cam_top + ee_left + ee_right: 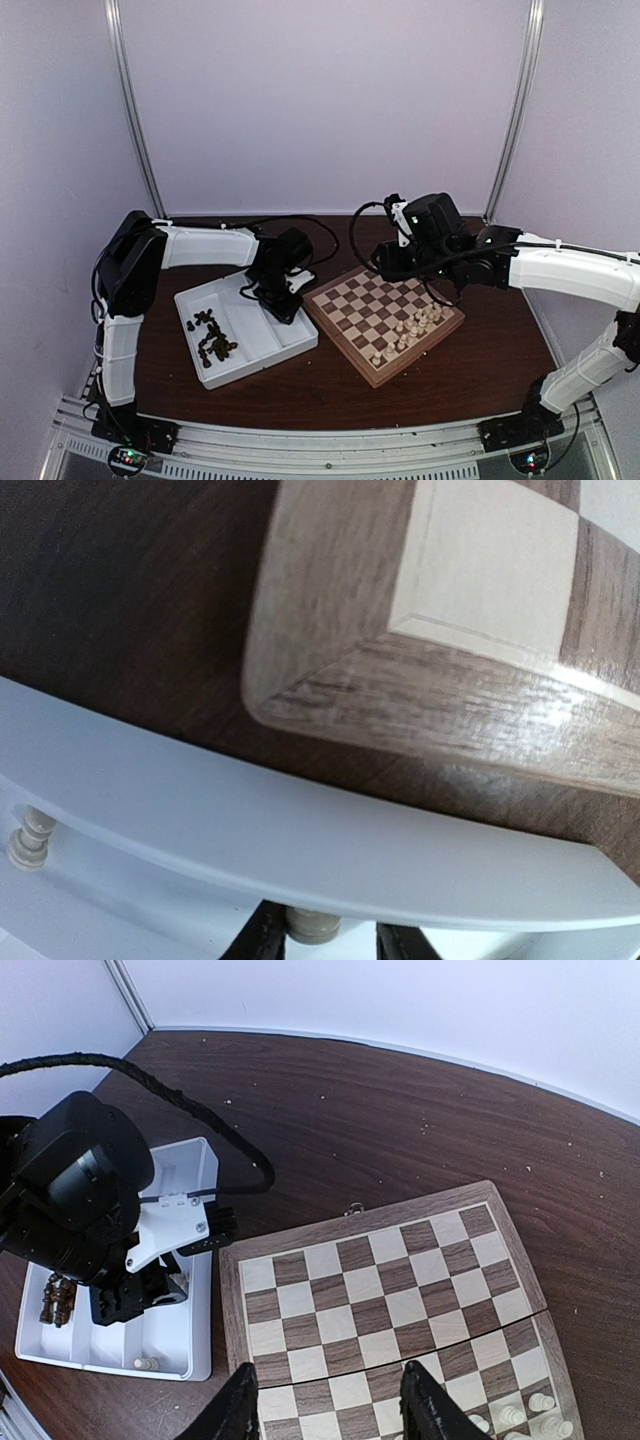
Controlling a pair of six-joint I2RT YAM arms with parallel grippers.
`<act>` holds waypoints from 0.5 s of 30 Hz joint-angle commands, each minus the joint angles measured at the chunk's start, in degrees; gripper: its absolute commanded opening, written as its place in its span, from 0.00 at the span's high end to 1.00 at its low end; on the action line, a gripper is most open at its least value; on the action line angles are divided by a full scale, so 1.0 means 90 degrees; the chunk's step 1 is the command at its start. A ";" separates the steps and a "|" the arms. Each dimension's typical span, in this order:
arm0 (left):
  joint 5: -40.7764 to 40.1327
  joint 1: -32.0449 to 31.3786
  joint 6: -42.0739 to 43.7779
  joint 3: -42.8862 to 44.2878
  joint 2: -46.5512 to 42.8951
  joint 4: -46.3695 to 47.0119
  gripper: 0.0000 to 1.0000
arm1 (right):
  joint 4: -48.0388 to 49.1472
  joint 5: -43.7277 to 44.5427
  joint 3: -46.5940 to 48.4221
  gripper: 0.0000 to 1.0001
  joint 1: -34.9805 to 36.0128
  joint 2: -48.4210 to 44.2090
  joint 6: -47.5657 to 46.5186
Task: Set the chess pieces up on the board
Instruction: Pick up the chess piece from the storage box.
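The next job for my right gripper is to grab the cream piece between my left gripper's fingers (288, 314) (178, 1282) and take it over to put it on the board.
The board (372, 305) lies right of centre, with several cream pieces (415, 325) standing on its near right squares. Dark brown pieces (210, 337) lie in the left compartment of the white tray. My left gripper (285, 297) is low in the tray's right compartment. In the left wrist view its jaws (330, 942) stand partly open around a cream piece (313, 925), which touches the left finger with a gap to the right one. Another cream piece (28, 838) lies nearby. My right gripper (335, 1415) is open and empty above the board (380, 1290).
The white three-compartment tray (290, 345) sits left of the board, its rim (300, 830) close to the board's corner (330, 670). In the right wrist view, a black cable (200, 1120) loops over the left arm. White walls enclose the back and sides.
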 commanded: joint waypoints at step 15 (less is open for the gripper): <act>0.0023 -0.0037 -0.0079 -0.0873 -0.0780 0.0705 0.88 | 0.0033 -0.0481 0.0153 0.52 -0.0027 0.0059 0.0035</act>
